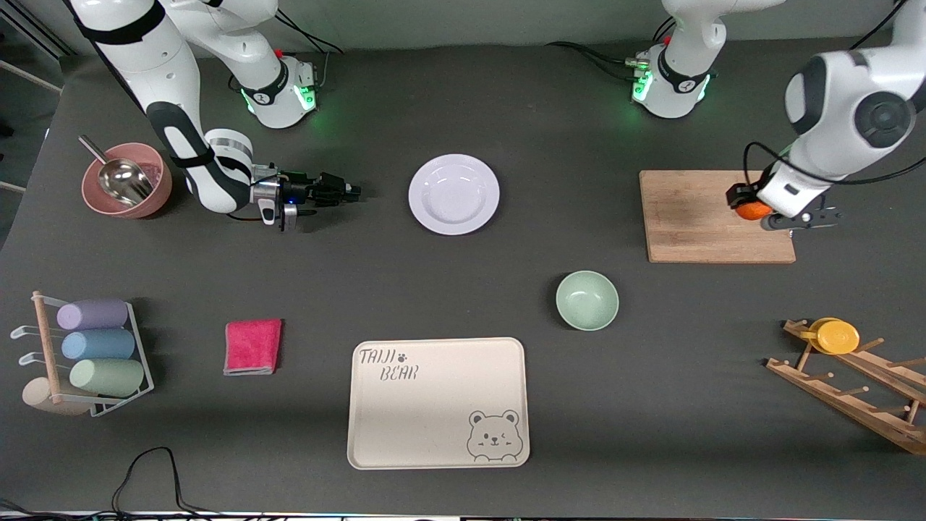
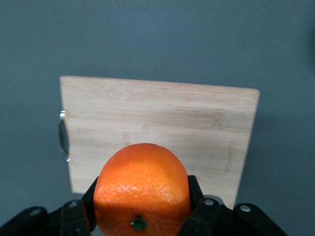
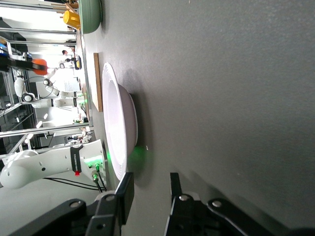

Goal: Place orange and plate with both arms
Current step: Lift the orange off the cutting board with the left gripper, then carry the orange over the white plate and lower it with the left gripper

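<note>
Next, my left gripper releases the orange near the middle of the white plate [image 1: 452, 192].
The orange [image 1: 754, 211] [image 2: 141, 194] is clamped between the black fingers of my left gripper [image 1: 752, 205] [image 2: 142, 188], which hangs above the wooden cutting board [image 1: 694, 217] [image 2: 157, 123] at the left arm's end of the table. The white plate [image 1: 453, 194] [image 3: 118, 123] lies empty on the dark table between the two arm bases. My right gripper [image 1: 354, 192] [image 3: 151, 181] lies low and level over the table, pointing at the plate's rim from the right arm's side. Its fingers [image 3: 126, 189] stand a narrow gap apart with nothing between them, just short of the rim.
A mint-green bowl [image 1: 587, 299] and a cream bear tray [image 1: 438, 401] lie nearer the front camera than the plate. A pink cloth [image 1: 252, 346], a pink bowl with a metal scoop [image 1: 126, 179], a cup rack [image 1: 87, 354] and a wooden rack with a yellow cup [image 1: 839, 336] line the table's ends.
</note>
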You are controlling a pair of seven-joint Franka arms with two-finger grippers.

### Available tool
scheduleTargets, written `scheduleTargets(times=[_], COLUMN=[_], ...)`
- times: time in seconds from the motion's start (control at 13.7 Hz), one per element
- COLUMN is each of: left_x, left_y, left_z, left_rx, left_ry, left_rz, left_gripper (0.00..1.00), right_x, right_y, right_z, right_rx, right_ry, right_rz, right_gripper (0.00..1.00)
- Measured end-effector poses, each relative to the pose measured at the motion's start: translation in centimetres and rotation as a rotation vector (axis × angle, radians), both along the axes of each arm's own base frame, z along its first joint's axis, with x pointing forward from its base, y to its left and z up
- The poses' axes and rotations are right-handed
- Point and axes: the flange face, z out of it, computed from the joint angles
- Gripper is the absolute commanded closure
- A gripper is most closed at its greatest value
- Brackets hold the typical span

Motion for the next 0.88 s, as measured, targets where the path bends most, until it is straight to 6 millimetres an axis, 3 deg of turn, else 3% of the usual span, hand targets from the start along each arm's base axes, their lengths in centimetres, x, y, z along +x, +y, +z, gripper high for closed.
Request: scheduleTargets(times=[0.22, 0.44, 0.58, 0.88], left_x=[2.1, 3.1, 3.3, 1.3], left_y=[-2.7, -8.0, -14.1, -30.9], left_z=[7.7, 12.5, 12.9, 9.3], left_rx=[-0.003, -0.043, -0.065, -0.054], left_ry=[0.010, 0.013, 0.011, -0.035], left_rz=[-0.030, 0.014, 0.097, 0.204], left_gripper=[1.00, 1.00, 1.00, 1.00], right_x=[-0.2, -0.2, -0.1, -0.1], right_y=[-0.1, -0.2, -0.2, -0.2], right_z=[-0.9, -1.4, -1.4, -1.4], right_rx=[0.000, 0.001, 0.002, 0.004], right_ry=[-0.026, -0.031, -0.032, -0.032], right_rz=[-0.004, -0.006, -0.007, -0.008], right_gripper=[0.63, 0.62, 0.59, 0.58])
